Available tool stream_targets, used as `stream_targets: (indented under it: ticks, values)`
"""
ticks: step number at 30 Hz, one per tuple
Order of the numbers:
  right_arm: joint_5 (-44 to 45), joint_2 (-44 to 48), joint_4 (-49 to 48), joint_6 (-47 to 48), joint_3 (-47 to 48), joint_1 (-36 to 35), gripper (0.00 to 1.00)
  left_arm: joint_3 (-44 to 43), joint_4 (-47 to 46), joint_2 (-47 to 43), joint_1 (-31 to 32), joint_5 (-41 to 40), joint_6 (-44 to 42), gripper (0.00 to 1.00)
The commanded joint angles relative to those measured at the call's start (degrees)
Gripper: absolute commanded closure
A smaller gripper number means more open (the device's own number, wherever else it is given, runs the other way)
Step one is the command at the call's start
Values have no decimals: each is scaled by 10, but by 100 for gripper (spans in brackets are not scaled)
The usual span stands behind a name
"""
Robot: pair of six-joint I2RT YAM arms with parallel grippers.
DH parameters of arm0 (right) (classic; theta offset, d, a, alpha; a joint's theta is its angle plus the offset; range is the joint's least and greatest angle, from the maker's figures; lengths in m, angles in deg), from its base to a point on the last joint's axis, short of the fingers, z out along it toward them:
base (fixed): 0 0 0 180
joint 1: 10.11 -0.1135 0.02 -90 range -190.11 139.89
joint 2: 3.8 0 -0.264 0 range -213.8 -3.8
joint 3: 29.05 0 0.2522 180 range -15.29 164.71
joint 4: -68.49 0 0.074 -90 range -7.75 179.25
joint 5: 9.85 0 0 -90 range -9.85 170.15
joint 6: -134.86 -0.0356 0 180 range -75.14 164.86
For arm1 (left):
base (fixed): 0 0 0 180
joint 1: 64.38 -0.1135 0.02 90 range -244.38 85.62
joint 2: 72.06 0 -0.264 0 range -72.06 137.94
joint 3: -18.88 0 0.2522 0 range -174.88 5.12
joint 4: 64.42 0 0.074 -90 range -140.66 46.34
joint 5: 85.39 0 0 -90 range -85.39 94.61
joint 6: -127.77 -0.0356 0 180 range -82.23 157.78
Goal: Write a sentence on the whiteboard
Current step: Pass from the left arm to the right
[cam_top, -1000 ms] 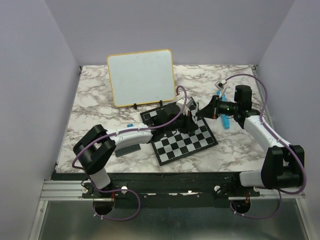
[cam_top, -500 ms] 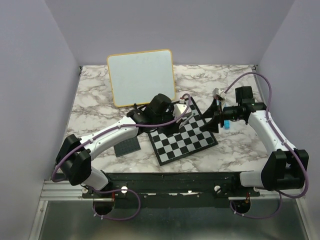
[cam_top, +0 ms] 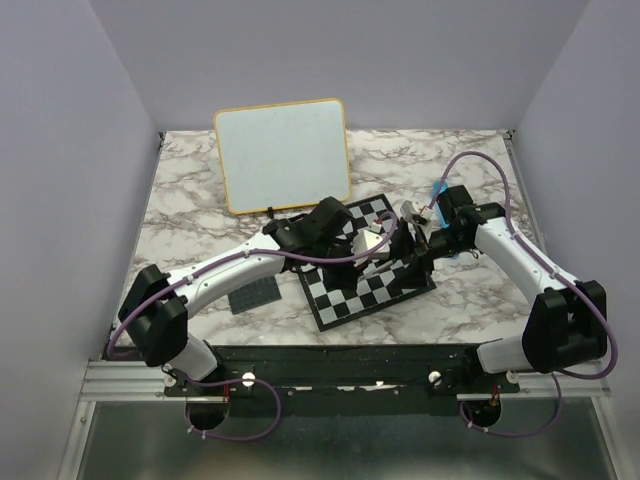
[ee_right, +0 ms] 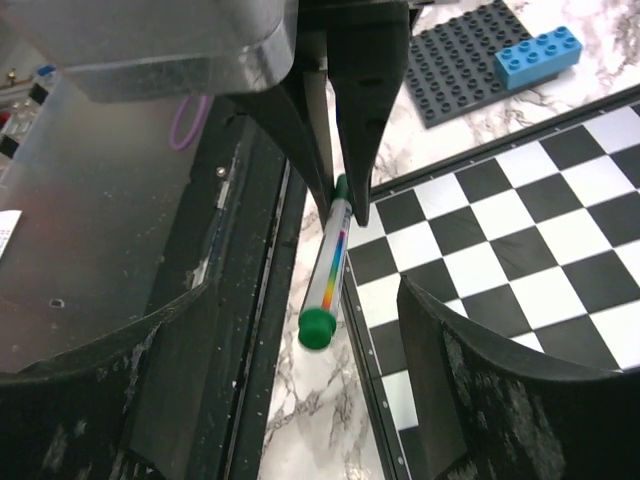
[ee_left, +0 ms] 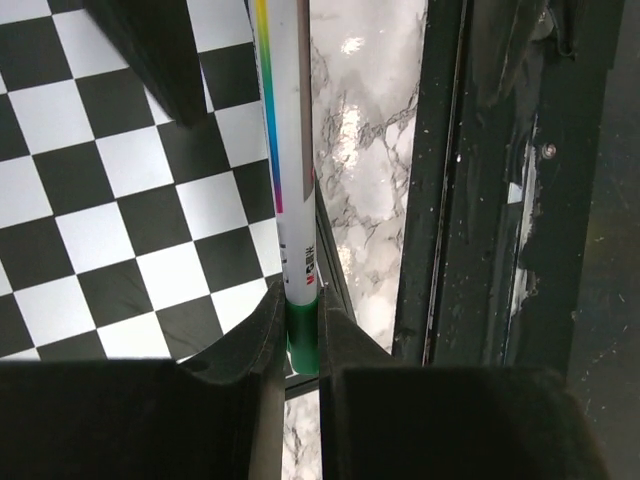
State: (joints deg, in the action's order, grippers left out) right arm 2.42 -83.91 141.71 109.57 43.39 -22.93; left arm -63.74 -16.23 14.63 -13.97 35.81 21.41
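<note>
The marker's green cap is held in my left gripper, so my right gripper will take the body (ee_right: 328,262) before my left gripper grips again and pulls the cap off.
The whiteboard (cam_top: 282,155), yellow-framed, stands propped at the back left; its face is plain white and no sentence shows on it. My left gripper (ee_left: 303,312) is shut on the green cap of a white marker (ee_left: 285,130) with a rainbow stripe, held over the near edge of the chessboard (cam_top: 365,270). My right gripper (ee_right: 312,350) is open, facing the left one. The marker's green tail end (ee_right: 318,327) hangs between its spread fingers (ee_right: 470,380) without touching them. In the top view the two grippers meet over the chessboard, left gripper (cam_top: 372,240) and right gripper (cam_top: 406,246).
A dark grey studded baseplate (ee_right: 470,60) with a blue brick (ee_right: 540,55) on it lies left of the chessboard, seen also as the baseplate (cam_top: 252,293) from above. The black rail (ee_left: 480,200) runs along the table's near edge. Marble tabletop (cam_top: 190,210) surrounds everything.
My left arm has drawn back a little to the left and toward the near edge with the marker. My right gripper has swung in over the chessboard and opened around the marker's tail end.
</note>
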Motion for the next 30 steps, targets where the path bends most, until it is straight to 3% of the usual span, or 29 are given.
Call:
stream_targets:
  ticks: [1,14,18,20,23,24,27,28,30]
  values:
    - [-44,-18,-18,-21,14,-26,21,-21,-8,13,11,31,-3,100]
    - [-21,-39,-63,-96,20,-62,45,-15,-35,17,11,11,21,100]
    - [-10,-40,-91,-135,19,-69,63,-15,-36,18,11,8,26,100]
    - [1,-40,-97,-143,18,-71,67,-15,-38,15,11,5,27,100]
    - [14,-40,-106,-157,20,-74,83,-10,-46,8,9,3,34,100]
    - [17,-39,-109,-165,22,-75,92,-9,-46,7,9,1,36,100]
    - [31,-36,-123,-186,28,-75,99,3,-64,-7,6,-12,55,99]
    - [40,-32,-130,-208,28,-75,99,14,-78,-20,4,-14,62,97]
    - [43,-29,-149,-230,29,-75,99,30,-100,-36,-7,-14,93,73]
